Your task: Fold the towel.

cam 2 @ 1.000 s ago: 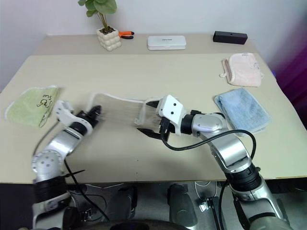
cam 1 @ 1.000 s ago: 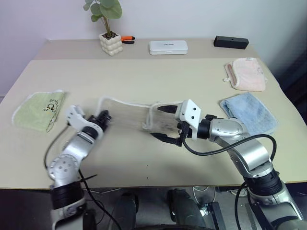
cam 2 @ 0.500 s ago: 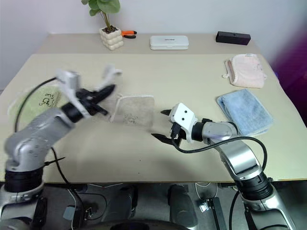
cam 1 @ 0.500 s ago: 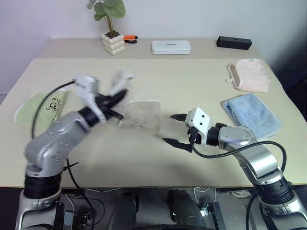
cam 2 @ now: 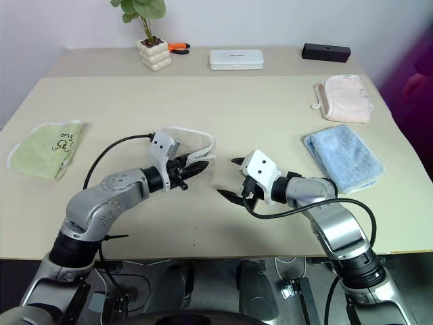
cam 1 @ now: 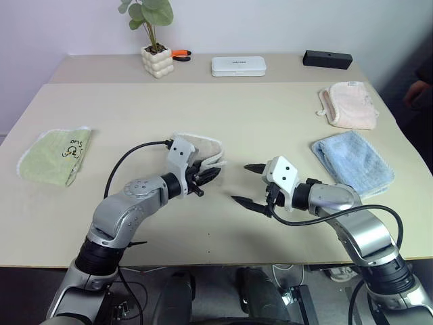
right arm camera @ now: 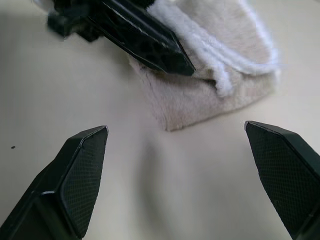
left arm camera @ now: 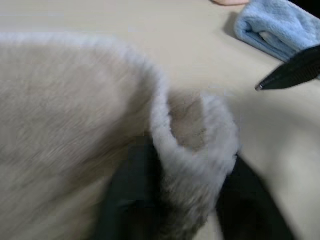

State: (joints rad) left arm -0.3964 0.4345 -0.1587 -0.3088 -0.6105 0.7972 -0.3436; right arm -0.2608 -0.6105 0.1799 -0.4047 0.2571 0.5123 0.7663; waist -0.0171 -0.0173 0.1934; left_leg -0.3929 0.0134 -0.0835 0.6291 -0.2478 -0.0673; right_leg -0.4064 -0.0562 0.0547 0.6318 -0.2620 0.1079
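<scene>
The towel's white edge bunches up short of the lower layer, so both of the robot's grippers should smooth it flat before the right gripper takes the towel's near corner point(right arm camera: 172, 119).
The towel point(cam 1: 201, 149) is a beige terry cloth with white edging, lying folded over on itself at the middle of the table. My left gripper point(cam 1: 207, 179) sits at its near right corner. In the left wrist view its fingers point(left arm camera: 127, 200) stand apart on either side of the towel's rolled white edge point(left arm camera: 192, 145), open. My right gripper point(cam 1: 240, 183) hovers just to the right of the towel, open wide and empty, its tips pointing at the towel point(right arm camera: 215, 85) and at the left gripper's fingers point(right arm camera: 145, 40).
A pale green towel point(cam 1: 54, 154) lies at the left edge, and a light blue folded towel point(cam 1: 352, 160) and a pink cloth point(cam 1: 350, 105) lie at the right. At the back stand a potted plant point(cam 1: 156, 61), a white case point(cam 1: 237, 66) and a black box point(cam 1: 326, 59).
My left arm swung right across the table, carrying the towel's left end over onto its right part, and its fingers have opened. My right gripper drew back to the right and lower, staying open.
</scene>
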